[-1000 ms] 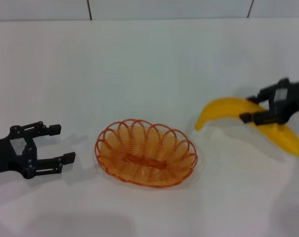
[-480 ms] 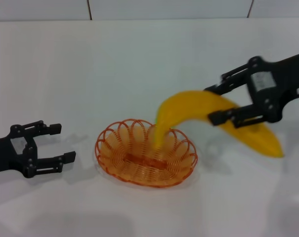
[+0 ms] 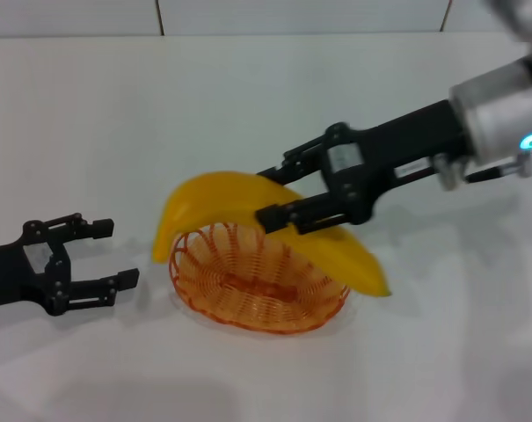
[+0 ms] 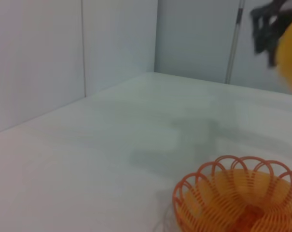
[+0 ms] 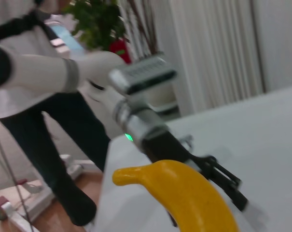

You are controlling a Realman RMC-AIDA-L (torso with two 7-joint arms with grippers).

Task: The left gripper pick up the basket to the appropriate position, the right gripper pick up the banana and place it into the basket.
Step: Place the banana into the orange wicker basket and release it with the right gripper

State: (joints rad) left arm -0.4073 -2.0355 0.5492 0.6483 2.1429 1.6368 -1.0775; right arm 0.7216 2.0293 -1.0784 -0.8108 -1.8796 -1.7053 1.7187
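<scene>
Next, I let go of the yellow banana with my right gripper across the middle of the orange wire basket (image 3: 262,277).
The orange wire basket (image 3: 239,288) sits on the white table in front of me. My right gripper (image 3: 271,195) is shut on the yellow banana (image 3: 214,199) and holds it just over the basket. One banana end pokes past the basket's left rim, the other past its right rim. My left gripper (image 3: 116,253) is open and empty above the table, a little to the left of the basket. The left wrist view shows the basket (image 4: 232,193) and a piece of the banana (image 4: 291,53). The right wrist view shows the banana (image 5: 184,193) close up.
The white table (image 3: 266,105) stretches to a white wall at the back. The right arm (image 3: 424,141) reaches in from the right above the table. In the right wrist view a person (image 5: 44,140) and a plant (image 5: 97,24) stand beyond the table.
My right gripper has lifted the banana off the table at the right and carried it left, to above the basket. The left gripper and the basket have stayed put.
</scene>
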